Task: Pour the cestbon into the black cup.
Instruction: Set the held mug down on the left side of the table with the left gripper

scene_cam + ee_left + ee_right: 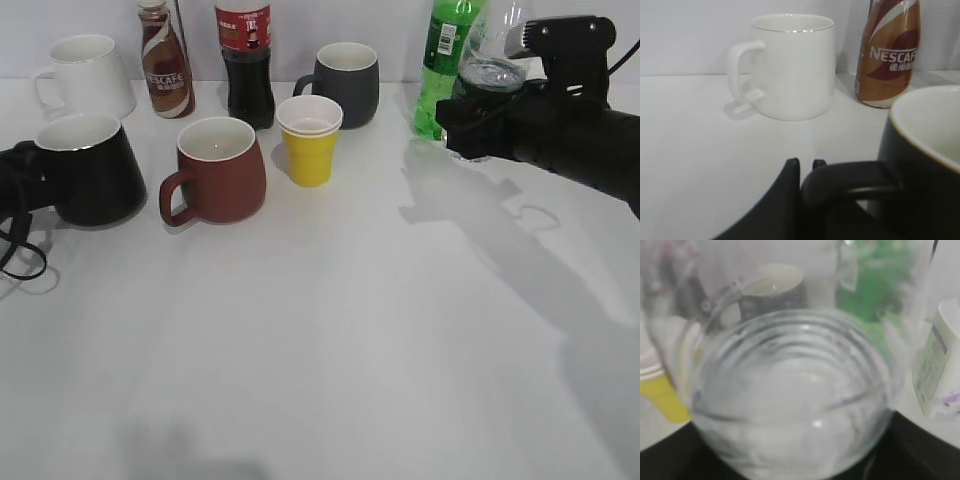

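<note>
Next, my right gripper lets go of the cestbon on the table (pixel 436 206) just in front of the green soda bottle. The cestbon is still held above the table, so it needs to be lowered first.
The black cup (pixel 88 170) stands at the left of the table, white inside. My left gripper (pixel 22 178) is shut on its loop handle; in the left wrist view the two fingertips (pixel 805 164) pinch the handle beside the black cup (pixel 920 165). The cestbon (pixel 492 55), a clear ribbed bottle, is held above the table at the back right. My right gripper (pixel 468 125) is shut around its lower part, hiding the label. The cestbon (pixel 790 390) fills the right wrist view, blurred, with dark fingers at both lower corners.
A brownish-red mug (pixel 218 168), a yellow paper cup (pixel 309 140), a grey mug (pixel 345 82), a cola bottle (pixel 246 60), a Nescafe bottle (pixel 166 62) and a white mug (pixel 88 76) stand across the back. A green soda bottle (pixel 443 60) stands just left of the cestbon.
</note>
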`<state>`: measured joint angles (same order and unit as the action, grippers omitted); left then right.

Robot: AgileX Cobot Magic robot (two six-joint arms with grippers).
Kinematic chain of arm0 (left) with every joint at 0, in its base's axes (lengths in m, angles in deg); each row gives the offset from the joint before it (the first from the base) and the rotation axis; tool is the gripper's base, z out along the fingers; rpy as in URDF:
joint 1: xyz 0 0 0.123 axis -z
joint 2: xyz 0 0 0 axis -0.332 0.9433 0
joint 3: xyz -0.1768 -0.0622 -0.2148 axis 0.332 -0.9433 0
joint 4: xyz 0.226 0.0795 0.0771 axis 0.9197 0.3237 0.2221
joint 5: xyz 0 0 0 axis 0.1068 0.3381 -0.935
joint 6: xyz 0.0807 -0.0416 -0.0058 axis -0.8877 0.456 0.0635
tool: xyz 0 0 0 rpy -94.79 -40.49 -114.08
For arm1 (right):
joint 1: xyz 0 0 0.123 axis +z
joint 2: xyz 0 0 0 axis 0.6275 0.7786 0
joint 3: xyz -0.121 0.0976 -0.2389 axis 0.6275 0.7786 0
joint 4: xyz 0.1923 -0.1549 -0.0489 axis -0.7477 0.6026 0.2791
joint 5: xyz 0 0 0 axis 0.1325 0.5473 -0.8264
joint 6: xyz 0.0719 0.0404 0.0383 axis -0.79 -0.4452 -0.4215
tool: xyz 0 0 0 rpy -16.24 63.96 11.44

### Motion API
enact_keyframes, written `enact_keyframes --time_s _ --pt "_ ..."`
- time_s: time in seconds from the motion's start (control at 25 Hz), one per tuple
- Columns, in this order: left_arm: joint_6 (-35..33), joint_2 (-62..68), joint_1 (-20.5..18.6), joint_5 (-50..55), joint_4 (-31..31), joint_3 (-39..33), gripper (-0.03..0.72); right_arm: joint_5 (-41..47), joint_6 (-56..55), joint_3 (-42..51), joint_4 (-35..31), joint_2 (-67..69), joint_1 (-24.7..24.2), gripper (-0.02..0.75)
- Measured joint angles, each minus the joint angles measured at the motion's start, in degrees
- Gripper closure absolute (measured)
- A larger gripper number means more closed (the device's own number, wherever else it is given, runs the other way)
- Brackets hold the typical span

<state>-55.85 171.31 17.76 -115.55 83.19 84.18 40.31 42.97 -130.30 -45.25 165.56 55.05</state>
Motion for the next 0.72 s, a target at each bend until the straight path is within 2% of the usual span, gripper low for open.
enact_keyframes --time_s 0.24,0.48,0.72 --pt "0.2 1.7 0.0 -2.8 -0.1 0.0 0.639 -1.6 0.0 0.0 0.0 0.3 0.0 0.268" --pt "0.5 1.7 0.0 -3.4 0.0 -1.6 0.512 -2.8 0.0 0.0 0.0 2.6 0.0 0.268" --pt "0.8 1.4 0.0 -5.3 -0.4 -3.9 0.460 -4.4 0.0 0.0 0.0 3.9 0.0 0.268"
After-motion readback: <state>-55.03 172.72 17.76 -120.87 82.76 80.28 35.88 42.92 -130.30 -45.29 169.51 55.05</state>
